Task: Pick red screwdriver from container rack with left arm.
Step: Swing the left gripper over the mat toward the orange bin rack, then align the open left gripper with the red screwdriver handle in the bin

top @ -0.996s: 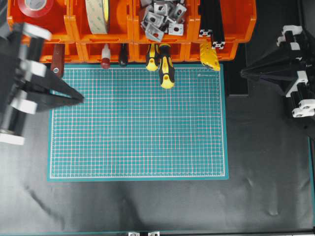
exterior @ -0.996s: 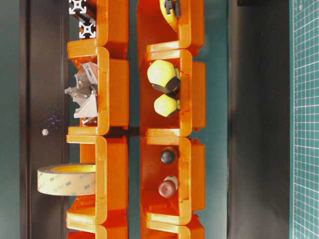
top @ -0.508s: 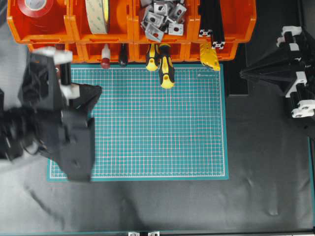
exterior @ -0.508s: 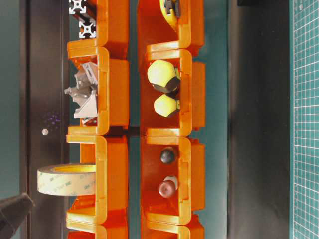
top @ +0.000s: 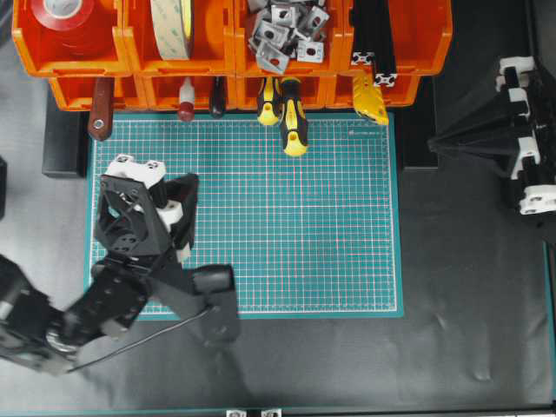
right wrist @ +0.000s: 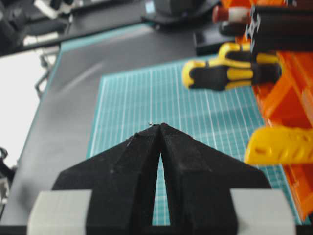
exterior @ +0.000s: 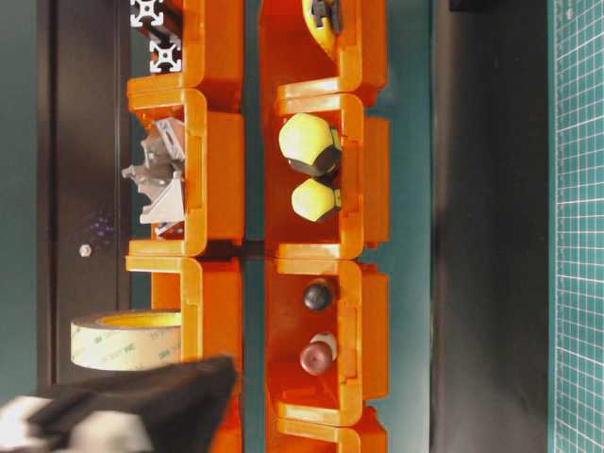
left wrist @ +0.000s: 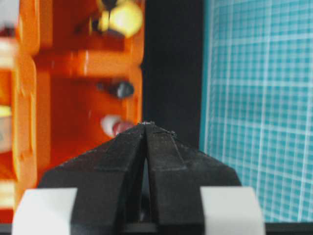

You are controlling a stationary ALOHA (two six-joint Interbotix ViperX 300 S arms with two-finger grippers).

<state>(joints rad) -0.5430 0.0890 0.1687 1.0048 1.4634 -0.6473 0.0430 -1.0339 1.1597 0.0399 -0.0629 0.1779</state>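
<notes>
The robot's left gripper should next go to the handle end (top: 186, 111) (left wrist: 122, 128) of the red screwdriver, beside the black handle in the container rack, and close there.
The red screwdriver (top: 185, 101) lies in a lower bin of the orange container rack (top: 233, 62), its red handle end sticking out toward the mat. It also shows in the table-level view (exterior: 316, 357), the left wrist view (left wrist: 117, 126) and the right wrist view (right wrist: 230, 13). My left gripper (top: 188, 180) is shut and empty, over the mat's left part, well short of the rack. In the left wrist view its tip (left wrist: 146, 124) points at the screwdriver's bin. My right gripper (top: 432, 139) is shut and empty at the right, and it shows in the right wrist view (right wrist: 160, 125).
Two yellow-black screwdrivers (top: 291, 117) stick out over the green cutting mat (top: 287, 217). A maroon handle (top: 100, 109) and a black handle (top: 217, 100) flank the red screwdriver. Upper bins hold tape rolls (top: 172, 26), metal brackets (top: 282, 30) and black extrusions (top: 373, 43).
My left arm has swung in from the left edge onto the mat's left part, its shut gripper now pointing toward the rack and entering the table-level view. The right arm barely moved.
</notes>
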